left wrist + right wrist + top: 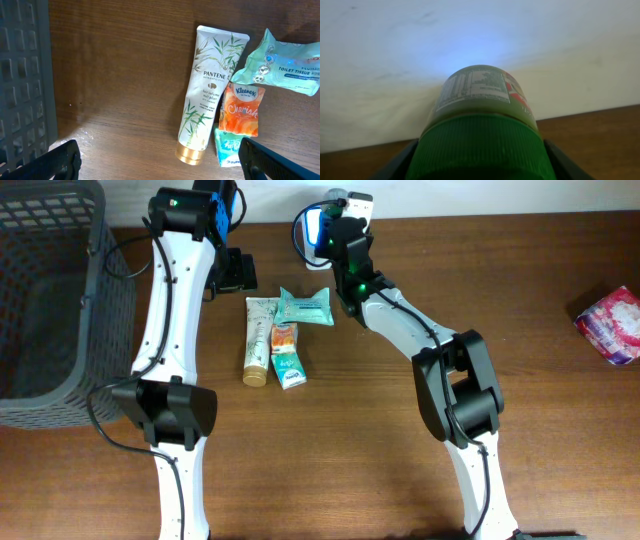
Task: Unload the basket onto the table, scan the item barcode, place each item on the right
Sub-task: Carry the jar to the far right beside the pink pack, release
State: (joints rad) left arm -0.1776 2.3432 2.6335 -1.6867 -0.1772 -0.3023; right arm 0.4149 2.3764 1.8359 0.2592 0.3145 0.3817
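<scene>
My right gripper needs to set the jar, now held at the table's back edge, down on the wood (571,302) next to the inner back corner of the pink pack.
My right gripper (480,162) is shut on a jar with a ribbed green lid (480,142). Its printed label (475,90) faces up toward a pale wall with a bluish glow on it. In the overhead view the right gripper (335,235) is at the table's back edge, holding the jar (315,226) in blue light beside a white device (352,200). No barcode can be made out. My left gripper (162,162) hangs open above bare wood, left of the loose items, and it also shows from overhead (236,272).
A Pantene tube (207,95), a teal toilet-tissue pack (285,62), an orange Kleenex pack (241,110) and a small teal pack (227,147) lie together. A grey basket (50,290) stands at the left. A pink pack (612,325) is at the right edge.
</scene>
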